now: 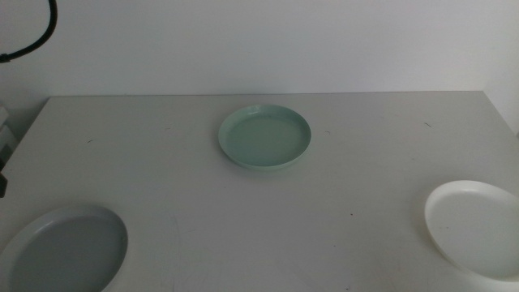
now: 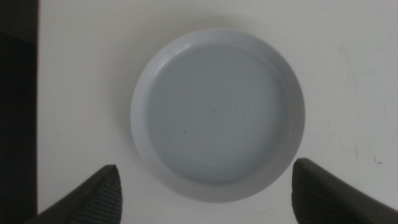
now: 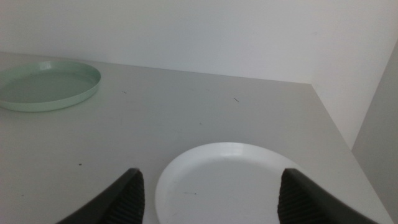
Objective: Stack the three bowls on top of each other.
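Observation:
The robot's left gripper needs to next move to the grey bowl's rim (image 1: 10,246) (image 2: 138,102) on the side farthest from the white bowl and close there.
The mint green bowl (image 1: 265,135) sits at the middle back of the table and also shows in the right wrist view (image 3: 46,84). The pale grey bowl (image 1: 65,249) lies at the front left, the white bowl (image 1: 473,226) at the front right. Of the arms, only the tip of my left gripper shows in the middle view, at the left edge. My left gripper (image 2: 205,193) hangs open straight above the grey bowl (image 2: 217,112), with its jaws spread less wide than the bowl. My right gripper (image 3: 208,193) is partly open above the table, with the white bowl (image 3: 227,180) below and beyond its jaws.
The white table (image 1: 268,219) ends at a pale wall at the back. A black cable (image 1: 32,36) hangs at the back left. A dark strip beyond the table's edge (image 2: 17,112) shows beside the grey bowl.

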Motion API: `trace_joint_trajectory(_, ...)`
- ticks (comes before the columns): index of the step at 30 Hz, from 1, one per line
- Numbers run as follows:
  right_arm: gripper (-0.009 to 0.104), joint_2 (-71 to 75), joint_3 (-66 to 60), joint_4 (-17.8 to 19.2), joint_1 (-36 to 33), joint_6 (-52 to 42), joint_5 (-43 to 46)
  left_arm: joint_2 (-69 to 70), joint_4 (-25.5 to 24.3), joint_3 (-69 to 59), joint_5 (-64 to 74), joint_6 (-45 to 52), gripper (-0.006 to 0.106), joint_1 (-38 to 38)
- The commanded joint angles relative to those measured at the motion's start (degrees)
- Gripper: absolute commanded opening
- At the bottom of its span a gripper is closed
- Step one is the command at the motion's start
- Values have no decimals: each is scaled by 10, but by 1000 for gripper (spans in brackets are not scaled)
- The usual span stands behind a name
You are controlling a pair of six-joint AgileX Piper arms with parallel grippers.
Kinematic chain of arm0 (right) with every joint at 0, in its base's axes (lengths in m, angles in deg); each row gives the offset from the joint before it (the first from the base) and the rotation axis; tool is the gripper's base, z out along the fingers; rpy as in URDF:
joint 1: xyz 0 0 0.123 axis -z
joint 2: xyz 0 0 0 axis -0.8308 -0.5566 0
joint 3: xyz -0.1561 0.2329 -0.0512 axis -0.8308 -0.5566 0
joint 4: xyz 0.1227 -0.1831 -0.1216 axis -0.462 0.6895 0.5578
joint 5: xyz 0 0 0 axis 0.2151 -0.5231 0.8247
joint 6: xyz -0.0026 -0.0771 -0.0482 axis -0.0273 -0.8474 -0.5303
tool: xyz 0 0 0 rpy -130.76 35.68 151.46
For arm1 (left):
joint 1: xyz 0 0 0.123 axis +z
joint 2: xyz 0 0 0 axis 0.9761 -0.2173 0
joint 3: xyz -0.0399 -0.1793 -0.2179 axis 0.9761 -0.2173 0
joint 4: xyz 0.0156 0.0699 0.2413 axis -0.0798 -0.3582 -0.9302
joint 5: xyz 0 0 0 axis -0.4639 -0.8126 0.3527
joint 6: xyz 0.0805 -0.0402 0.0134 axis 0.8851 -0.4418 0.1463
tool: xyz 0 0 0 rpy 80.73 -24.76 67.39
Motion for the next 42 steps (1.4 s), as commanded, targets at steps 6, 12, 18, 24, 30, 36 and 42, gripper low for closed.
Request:
trace_joint_trajectory(6, 55, 15, 3, 2, 4, -2, 47, -94, 72, 19, -35, 126, 105, 37)
trace_joint_trajectory(12, 55, 15, 3, 2, 4, -2, 47, -188, 73, 19, -74, 148, 105, 37)
trace_joint_trajectory(18, 55, 15, 3, 2, 4, -2, 47, -267, 73, 19, -97, 161, 105, 37)
trace_joint_trajectory(24, 55, 15, 3, 2, 4, -2, 47, -309, 52, 19, -117, 160, 105, 37)
trace_joint_trajectory(30, 55, 15, 3, 2, 4, -2, 47, -323, 31, 18, -139, 158, 105, 37)
trace_joint_trajectory(36, 55, 15, 3, 2, 4, -2, 47, -341, 21, 17, -142, 155, 105, 37)
trace_joint_trajectory(42, 55, 15, 3, 2, 4, -2, 47, -357, 21, 17, -142, 153, 104, 37)
